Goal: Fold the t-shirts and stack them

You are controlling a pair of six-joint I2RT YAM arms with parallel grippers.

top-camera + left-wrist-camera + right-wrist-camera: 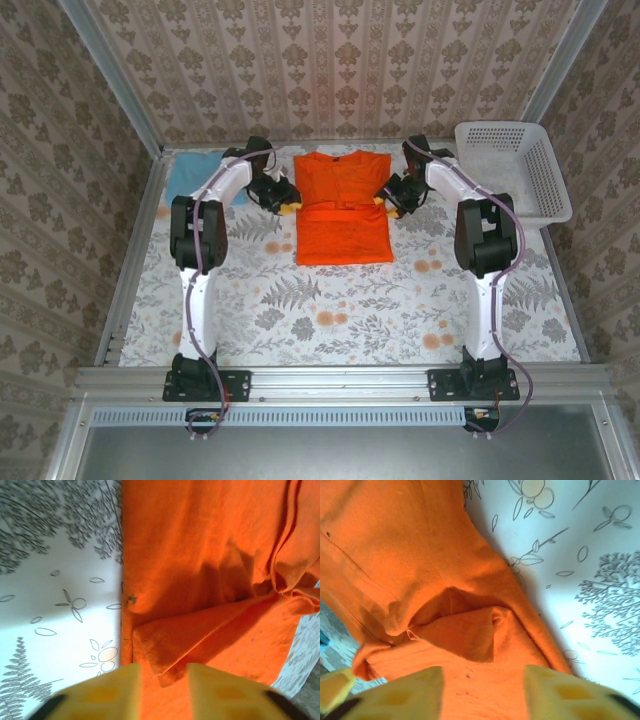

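Next, my left gripper takes the folded-up hem's edge [200, 642] and pulls it flat before folding the body, because the orange t-shirt's bottom hem lies crooked with its corner turned over.
The orange t-shirt [343, 208] lies flat at the back middle of the table, its sleeves folded in over the body. My left gripper [286, 205] sits at its left edge, my right gripper [388, 206] at its right edge. In the left wrist view the yellow fingers [117, 692] stand apart over the orange cloth [200, 580], the gripper [162, 695] open, with a folded sleeve corner [165, 675] just ahead of the gap. My right gripper [482, 695] is open too, above a folded flap [465, 635]. The sky-blue t-shirt [192, 175] lies at the back left.
A white lattice basket [545, 175] stands at the back right corner. The floral tablecloth [350, 300] spreads bare between the shirt and the arm bases. Patterned walls close in the table on the back and both sides.
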